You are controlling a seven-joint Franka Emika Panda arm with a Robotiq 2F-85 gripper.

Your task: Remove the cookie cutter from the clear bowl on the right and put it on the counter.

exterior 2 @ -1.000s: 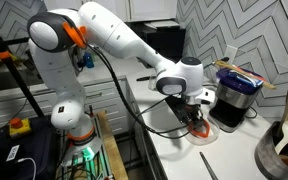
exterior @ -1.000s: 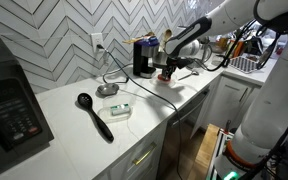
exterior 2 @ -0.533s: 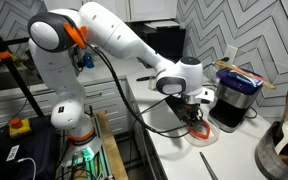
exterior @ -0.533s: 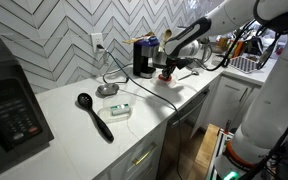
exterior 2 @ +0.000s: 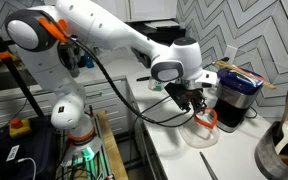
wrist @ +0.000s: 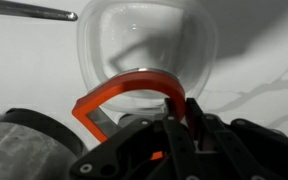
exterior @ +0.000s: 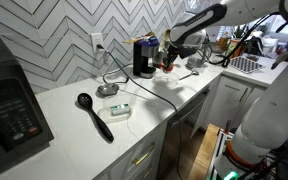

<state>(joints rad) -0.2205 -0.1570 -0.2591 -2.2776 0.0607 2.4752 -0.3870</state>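
Note:
The cookie cutter, which dangles just above the clear bowl, will be put down by my gripper on the white counter (exterior: pixel 150 85) between the clear bowl and the black cable.
My gripper (wrist: pixel 182 103) is shut on the rim of the cookie cutter (wrist: pixel 134 78), a thin red-orange open outline. It hangs just above the clear bowl (wrist: pixel 199 50), which stands on the white counter (wrist: pixel 24 60). In both exterior views the gripper (exterior 2: pixel 198 107) is raised off the counter (exterior: pixel 154 100) near the black coffee machine (exterior: pixel 143 56). The red cutter (exterior 2: pixel 209 117) dangles from the fingers, with the bowl (exterior 2: pixel 198 134) below it. In an exterior view the gripper (exterior: pixel 169 62) hides most of the cutter.
A black ladle (exterior: pixel 95 116), a clear container with white and green (exterior: pixel 120 110) and a grey metal dish (exterior: pixel 107 90) lie toward the microwave (exterior: pixel 9 105). A metal handle (wrist: pixel 29 10) lies beyond the bowl. Cables cross the counter near the coffee machine.
The jaws have shut on the cookie cutter. The arm has risen, lifting the cutter up out of the clear bowl.

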